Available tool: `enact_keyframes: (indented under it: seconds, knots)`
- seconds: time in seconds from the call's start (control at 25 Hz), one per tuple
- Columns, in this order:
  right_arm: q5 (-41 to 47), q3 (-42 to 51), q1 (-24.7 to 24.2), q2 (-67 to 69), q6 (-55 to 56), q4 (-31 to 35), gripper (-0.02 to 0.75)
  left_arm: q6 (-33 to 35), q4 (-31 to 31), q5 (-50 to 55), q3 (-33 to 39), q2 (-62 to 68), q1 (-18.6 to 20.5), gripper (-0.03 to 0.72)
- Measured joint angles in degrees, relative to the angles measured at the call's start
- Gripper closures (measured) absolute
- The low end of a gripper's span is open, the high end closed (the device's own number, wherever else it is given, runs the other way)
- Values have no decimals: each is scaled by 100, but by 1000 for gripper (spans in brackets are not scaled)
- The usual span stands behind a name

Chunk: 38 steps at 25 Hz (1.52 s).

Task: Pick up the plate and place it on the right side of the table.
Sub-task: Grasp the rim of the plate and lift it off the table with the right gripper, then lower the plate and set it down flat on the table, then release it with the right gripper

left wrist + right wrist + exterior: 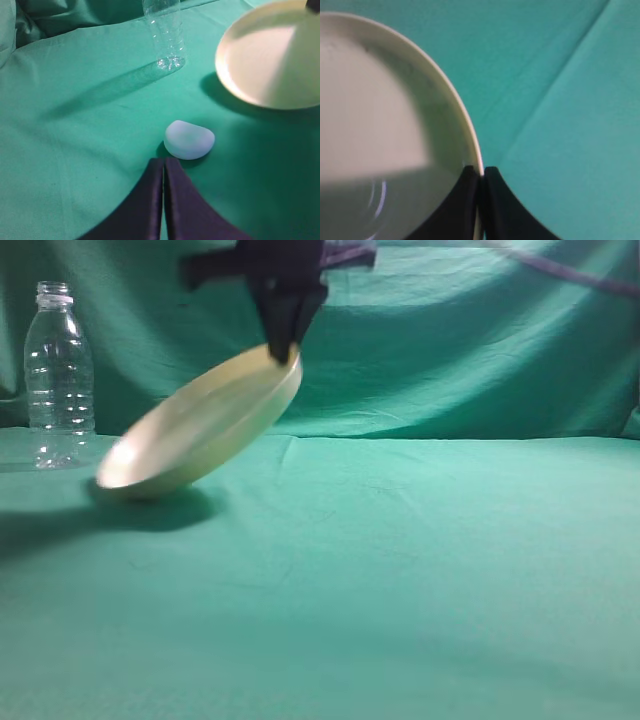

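The plate will go down from my right gripper onto the table's side [588, 488] farthest from the bottle, near the backdrop. The plate now hangs tilted at the teal table.
The cream-yellow plate [195, 430] hangs tilted, its high edge up right and its low edge at or just above the teal table [420, 570] at the left. My right gripper [284, 352] comes down from above and is shut on the plate's upper rim. In the right wrist view the rim [470, 135] sits between the two black fingers of the right gripper [482, 172]. The plate also shows at the top right of the left wrist view [272, 55]. My left gripper [164, 162] is shut and empty, low over the cloth, out of the exterior view.
A clear plastic bottle [58, 375] stands upright at the far left, also in the left wrist view [165, 32]. A small pale rounded lump [189, 139] lies on the cloth just ahead of the left gripper's tips. Teal cloth backdrop behind.
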Motion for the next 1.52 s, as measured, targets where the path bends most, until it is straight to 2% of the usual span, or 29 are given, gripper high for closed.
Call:
enact_keyframes:
  seconds: [0.16, 0.28, 0.4, 0.6, 0.84, 1.08, 1.28, 1.44, 1.48, 1.52]
  knots:
    - [609, -60, -37, -576, 0, -566, 738, 0, 0, 0, 0, 0, 0, 688]
    - [1128, -60, -272, -873, -45, -580, 738, 0, 0, 0, 0, 0, 0, 688]
    - [1627, -60, -776, -1060, -215, -536, 738, 0, 0, 0, 0, 0, 0, 688]
    - [1607, 515, -1774, -1658, -369, -287, 738, 0, 0, 0, 0, 0, 0, 688]
    - [815, 2426, -2868, -2639, -337, -121, 738, 0, 0, 0, 0, 0, 0, 688]
    - [-522, 4350, -3576, -3059, -181, 69, 738, 0, 0, 0, 0, 0, 0, 688]
    - [-1784, 5351, -3725, -2834, -155, 162, 738, 0, 0, 0, 0, 0, 0, 688]
    - [-2230, 5427, -3725, -2468, -145, 194, 738, 0, 0, 0, 0, 0, 0, 688]
    - [-2275, 5427, -3728, -2438, -145, 194, 666, 0, 0, 0, 0, 0, 0, 688]
    - [-2297, 5427, -3728, -2433, -145, 194, 666, 0, 0, 0, 0, 0, 0, 688]
